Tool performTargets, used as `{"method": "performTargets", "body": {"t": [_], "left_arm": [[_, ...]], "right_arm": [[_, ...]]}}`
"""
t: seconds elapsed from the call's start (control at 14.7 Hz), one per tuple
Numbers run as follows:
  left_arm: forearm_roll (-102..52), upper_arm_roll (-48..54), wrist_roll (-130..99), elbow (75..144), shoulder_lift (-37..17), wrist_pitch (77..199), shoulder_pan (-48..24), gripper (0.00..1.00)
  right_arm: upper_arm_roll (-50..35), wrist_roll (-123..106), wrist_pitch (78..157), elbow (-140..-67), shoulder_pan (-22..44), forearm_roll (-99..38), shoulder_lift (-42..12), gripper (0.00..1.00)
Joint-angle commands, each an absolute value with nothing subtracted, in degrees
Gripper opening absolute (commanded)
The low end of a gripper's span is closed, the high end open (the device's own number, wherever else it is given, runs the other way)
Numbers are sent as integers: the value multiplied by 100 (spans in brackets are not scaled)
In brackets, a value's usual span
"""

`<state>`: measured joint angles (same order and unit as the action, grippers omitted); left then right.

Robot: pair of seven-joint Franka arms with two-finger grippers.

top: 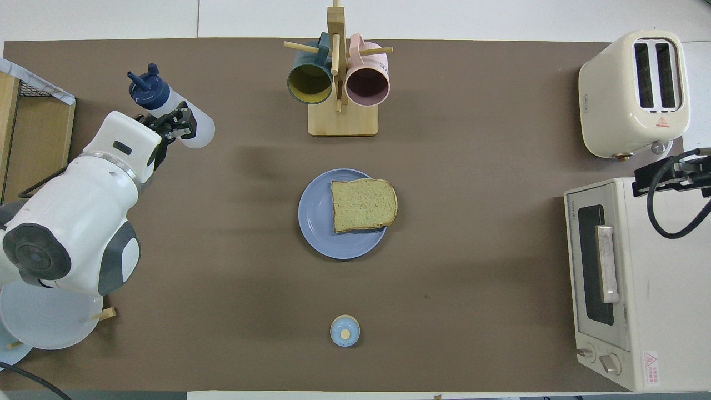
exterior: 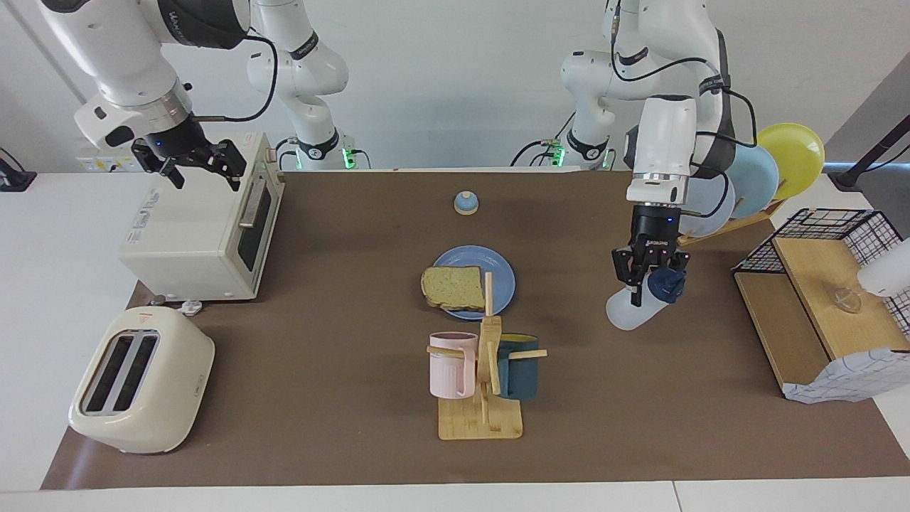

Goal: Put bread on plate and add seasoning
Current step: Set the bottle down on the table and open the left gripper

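Next, my left gripper lets go of the seasoning on the brown mat [top: 230, 154] between the blue plate and the wire shelf, closer to the plate.
The bread [exterior: 453, 286] [top: 364, 204] lies flat on the blue plate [exterior: 503, 274] [top: 315, 218] at the table's middle, overhanging the rim toward the right arm's end. My left gripper [exterior: 650, 281] [top: 175, 123] is shut on the seasoning [exterior: 627, 313] [top: 194, 123], a white squeeze bottle with a navy cap. It is held tipped on its side in the air over the brown mat, toward the left arm's end, apart from the plate. My right gripper [exterior: 206, 171] [top: 669, 176] waits open, holding nothing, over the toaster oven.
A mug rack [exterior: 480, 419] [top: 343, 119] with two mugs stands farther from the robots than the plate. A bell dome [exterior: 466, 203] [top: 345, 330] sits nearer. A toaster [exterior: 142, 380] and toaster oven [exterior: 199, 227] occupy the right arm's end. Racked plates [exterior: 775, 167] and a wire shelf [exterior: 825, 299] occupy the left arm's end.
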<state>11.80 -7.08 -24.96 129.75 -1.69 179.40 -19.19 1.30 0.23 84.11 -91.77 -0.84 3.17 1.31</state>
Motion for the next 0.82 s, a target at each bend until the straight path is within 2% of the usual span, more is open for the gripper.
{"method": "performTargets", "body": {"t": [0.0,0.55,0.75], "left_arm": [[1099,-738,-2479,13157,-666,19043,-1960,22],[1187,-773,-2145,13298,-1255,19809,-2013,22],[1178,-782,-1847,13473,-1301,20004,-2030,22]], "right_arm": [[132,-53,8332,-9141,-105,290,114,100],[123,-53,8341,-9141,-105,299,114,100],[132,-53,8341,-9141,-105,299,114,100]]}}
